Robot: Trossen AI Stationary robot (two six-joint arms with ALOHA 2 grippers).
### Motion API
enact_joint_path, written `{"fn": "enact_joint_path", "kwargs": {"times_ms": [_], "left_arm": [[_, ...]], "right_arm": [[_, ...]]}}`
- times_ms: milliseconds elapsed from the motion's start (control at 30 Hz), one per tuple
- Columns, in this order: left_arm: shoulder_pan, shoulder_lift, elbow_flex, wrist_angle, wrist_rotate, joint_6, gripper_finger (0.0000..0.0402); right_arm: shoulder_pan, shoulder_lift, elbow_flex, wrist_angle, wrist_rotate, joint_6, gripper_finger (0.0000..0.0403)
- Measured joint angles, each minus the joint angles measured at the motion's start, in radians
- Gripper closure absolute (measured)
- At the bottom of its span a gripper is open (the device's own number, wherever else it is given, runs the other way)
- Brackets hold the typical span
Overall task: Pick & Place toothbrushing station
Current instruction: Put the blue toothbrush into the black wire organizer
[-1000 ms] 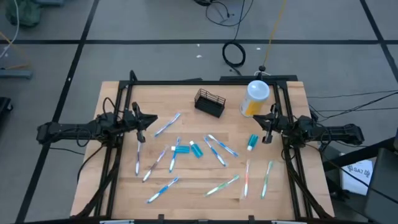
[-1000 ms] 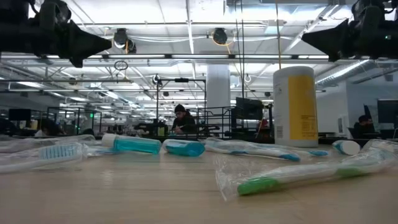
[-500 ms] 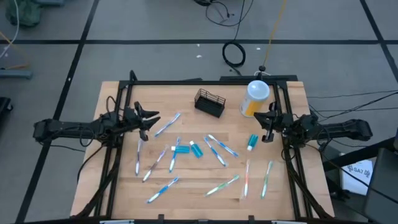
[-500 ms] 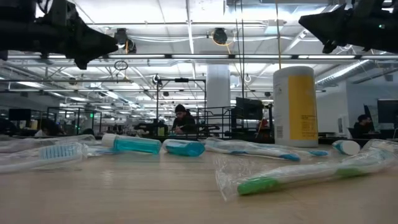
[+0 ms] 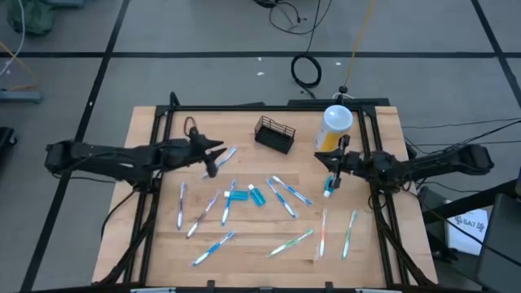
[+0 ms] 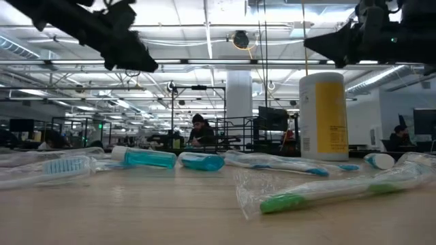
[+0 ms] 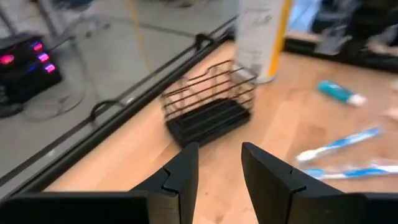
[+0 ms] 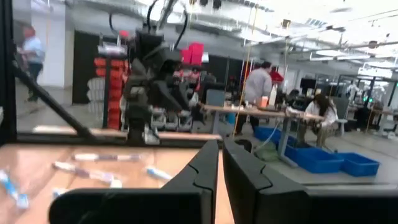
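I will next grab the toothbrush's neck (image 5: 229,155) with my left gripper, just below the bristles, on the blue toothbrush that lies under this gripper near the caddy.
The toothbrushing station, a small black wire caddy (image 5: 274,134), stands on its base on the wooden table at the far middle. It also shows in the left wrist view (image 7: 208,106). My left gripper (image 5: 216,155) hovers above the table to the caddy's left, pointing toward it. Its fingers (image 7: 186,168) are open with nothing between them. My right gripper (image 5: 331,171) hovers to the caddy's right, just near of the yellow bottle (image 5: 334,126). Its fingers (image 8: 205,168) are shut and empty.
Several toothbrushes in clear wrappers (image 5: 289,195) and small teal toothpaste tubes (image 5: 330,185) lie scattered over the table's middle and near half. The tall yellow bottle with a white lid stands right of the caddy. A black frame (image 5: 269,107) borders the table. People sit in the room behind (image 6: 199,133).
My left gripper has gone toward the table's right, over the toothbrushes and toward the caddy. My right gripper has gone toward the table's left, ending near of the yellow bottle. The things on the table have stayed where they were.
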State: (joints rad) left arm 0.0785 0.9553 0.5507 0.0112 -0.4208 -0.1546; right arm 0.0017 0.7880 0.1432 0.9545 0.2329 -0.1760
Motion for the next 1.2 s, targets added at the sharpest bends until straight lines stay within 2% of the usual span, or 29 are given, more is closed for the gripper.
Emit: {"fn": "enact_joint_path", "kwargs": {"times_ms": [200, 433, 700, 900, 1200], "left_arm": [[0.065, 0.169, 0.072, -0.046, 0.039, -0.083, 0.0273], [0.151, 0.330, 0.083, -0.048, 0.130, -0.214, 0.0273], [0.197, 0.473, 0.083, -0.048, 0.155, -0.230, 0.0273], [0.204, 0.547, 0.083, -0.047, 0.155, -0.227, 0.0273], [0.206, 0.591, 0.083, -0.045, 0.121, -0.224, 0.0273]], "right_arm": [[0.000, 0.045, 0.003, 0.073, 0.001, -0.027, 0.0383], [0.000, 0.045, 0.003, 0.077, 0.001, -0.024, 0.0383], [0.000, 0.045, 0.004, 0.074, 0.001, -0.028, 0.0383], [0.000, 0.045, 0.005, 0.074, 0.001, -0.028, 0.0383], [0.000, 0.045, 0.005, 0.073, 0.001, -0.027, 0.0383]]}}
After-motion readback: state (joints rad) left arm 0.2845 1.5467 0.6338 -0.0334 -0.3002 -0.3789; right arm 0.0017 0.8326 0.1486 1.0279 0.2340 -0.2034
